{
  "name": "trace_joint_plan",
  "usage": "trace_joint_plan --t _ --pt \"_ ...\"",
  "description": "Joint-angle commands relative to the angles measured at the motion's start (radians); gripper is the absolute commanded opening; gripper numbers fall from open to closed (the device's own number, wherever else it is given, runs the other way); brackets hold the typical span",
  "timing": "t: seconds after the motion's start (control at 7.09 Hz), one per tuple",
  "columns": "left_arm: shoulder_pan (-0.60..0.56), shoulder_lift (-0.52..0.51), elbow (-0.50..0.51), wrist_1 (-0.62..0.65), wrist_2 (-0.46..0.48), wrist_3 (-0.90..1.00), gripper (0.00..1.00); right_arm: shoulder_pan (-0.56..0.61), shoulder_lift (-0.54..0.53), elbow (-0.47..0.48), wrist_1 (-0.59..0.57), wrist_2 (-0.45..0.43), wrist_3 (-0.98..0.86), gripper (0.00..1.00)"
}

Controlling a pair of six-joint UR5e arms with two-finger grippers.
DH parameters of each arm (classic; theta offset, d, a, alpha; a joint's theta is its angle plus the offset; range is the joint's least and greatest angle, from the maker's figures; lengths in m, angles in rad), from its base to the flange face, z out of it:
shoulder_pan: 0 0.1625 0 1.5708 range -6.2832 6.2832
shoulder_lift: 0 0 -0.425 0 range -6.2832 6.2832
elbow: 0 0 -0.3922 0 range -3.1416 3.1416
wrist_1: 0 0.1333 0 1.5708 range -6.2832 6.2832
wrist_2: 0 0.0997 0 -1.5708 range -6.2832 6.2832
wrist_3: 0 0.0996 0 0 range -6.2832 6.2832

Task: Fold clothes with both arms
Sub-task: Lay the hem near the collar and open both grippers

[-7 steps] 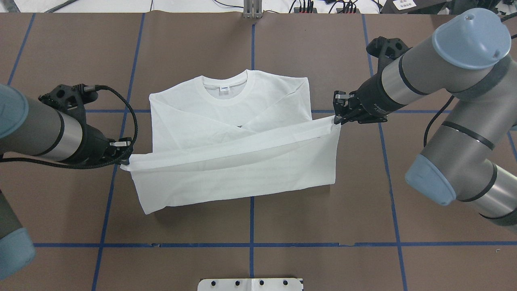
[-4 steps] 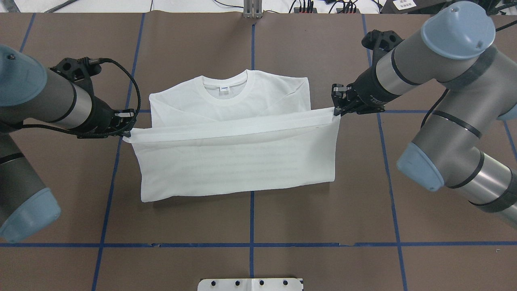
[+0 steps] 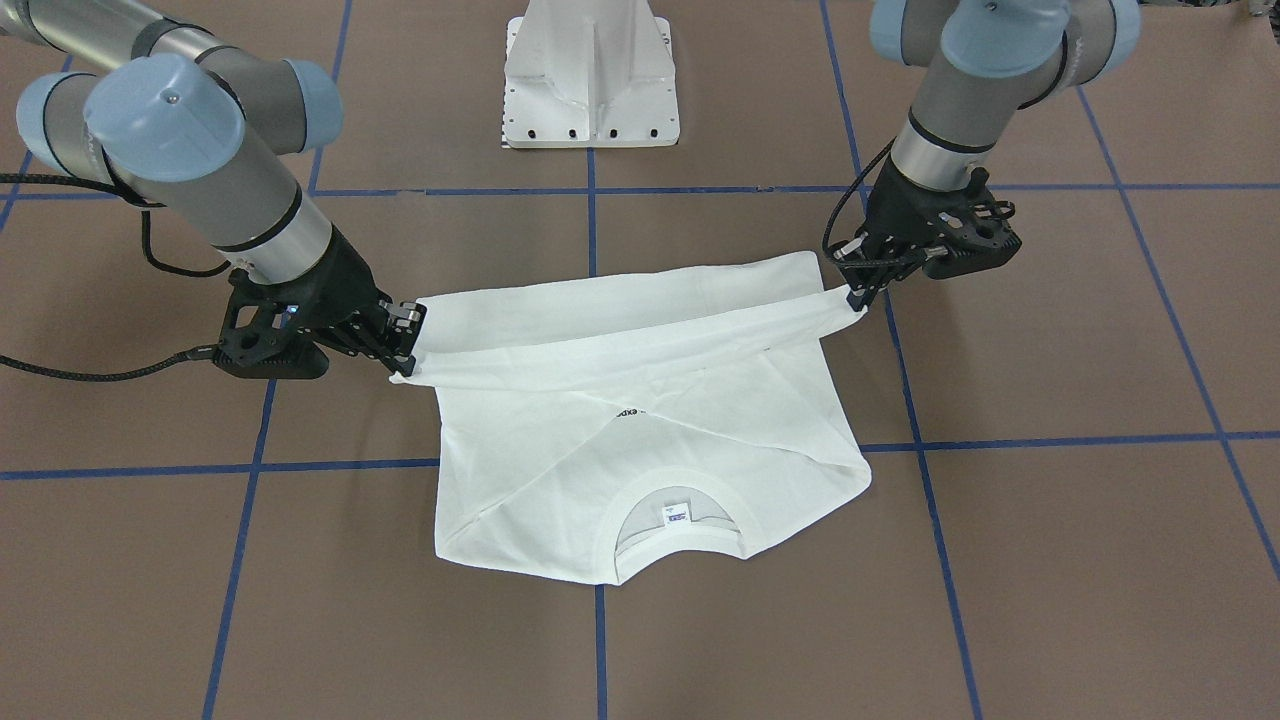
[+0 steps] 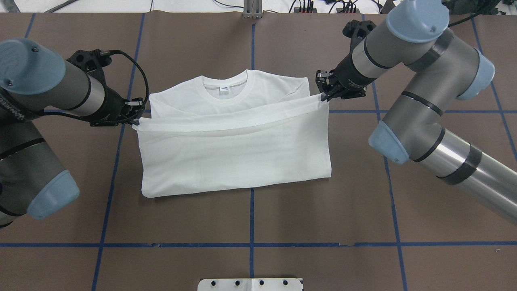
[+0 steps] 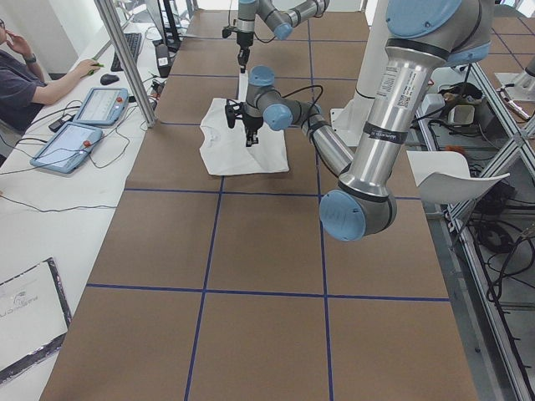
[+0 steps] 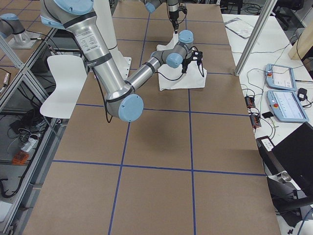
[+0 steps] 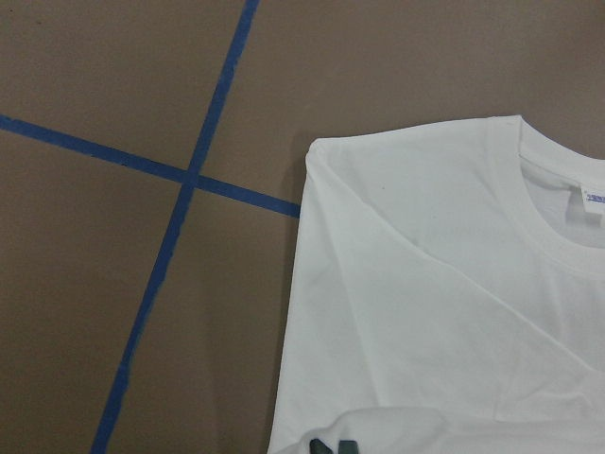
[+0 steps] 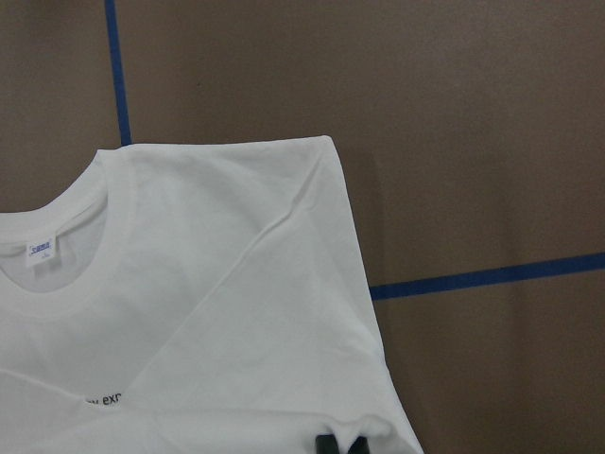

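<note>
The robot's left gripper will release the hem corner at the white T-shirt's folded sleeve corner [image 3: 890, 478] [image 7: 310, 151], next to the blue tape crossing.
The white T-shirt [image 4: 234, 161] lies on the brown table with its neck [image 4: 225, 87] at the far side and sleeves folded in. Its bottom half is lifted and carried over the upper half. My left gripper [image 4: 135, 121] is shut on the hem's left corner. My right gripper [image 4: 323, 96] is shut on the hem's right corner. The hem [image 3: 640, 345] hangs taut between them above the shirt [image 3: 640, 450]. In the front view my left gripper [image 3: 860, 297] is at the right, my right gripper [image 3: 403, 365] at the left. A bit of black text [image 8: 104, 400] shows under the lifted hem.
The white pedestal [image 3: 592, 75] stands at the robot's side of the table [image 4: 282, 210]. Blue tape lines [image 4: 251, 242] grid the brown surface. A person [image 5: 21, 79] sits at a side desk with tablets [image 5: 84, 125] beyond the table's far edge.
Both grippers have carried the hem farther toward the neck, the left one catching up with the right. The lifted half now covers more of the shirt, and its folded edge has drawn back a little.
</note>
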Motion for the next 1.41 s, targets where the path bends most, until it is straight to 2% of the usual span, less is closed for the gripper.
trace_joint_plan --t 0.0,0.14,0.42,0.56,0.85,1.27 --pt "-0.016 -0.057 0.070 -0.002 0.000 0.001 0.00 0.009 0.078 -0.095 0.005 -0.003 0.000 0.00" --pt "-0.039 -0.083 0.120 -0.008 0.000 0.004 0.00 0.017 0.099 -0.135 0.022 -0.007 0.000 0.00" --pt "-0.081 -0.093 0.248 -0.176 0.000 0.005 0.00 0.055 0.113 -0.222 0.117 -0.015 0.001 0.00" --pt "-0.099 -0.108 0.289 -0.200 0.000 0.005 0.00 0.060 0.141 -0.261 0.119 -0.015 0.000 0.00" --pt "-0.107 -0.172 0.380 -0.220 0.000 0.004 0.00 0.062 0.237 -0.395 0.123 -0.017 -0.002 0.00" --pt "-0.135 -0.172 0.481 -0.312 0.002 0.008 0.00 0.060 0.270 -0.491 0.203 -0.029 -0.002 0.00"
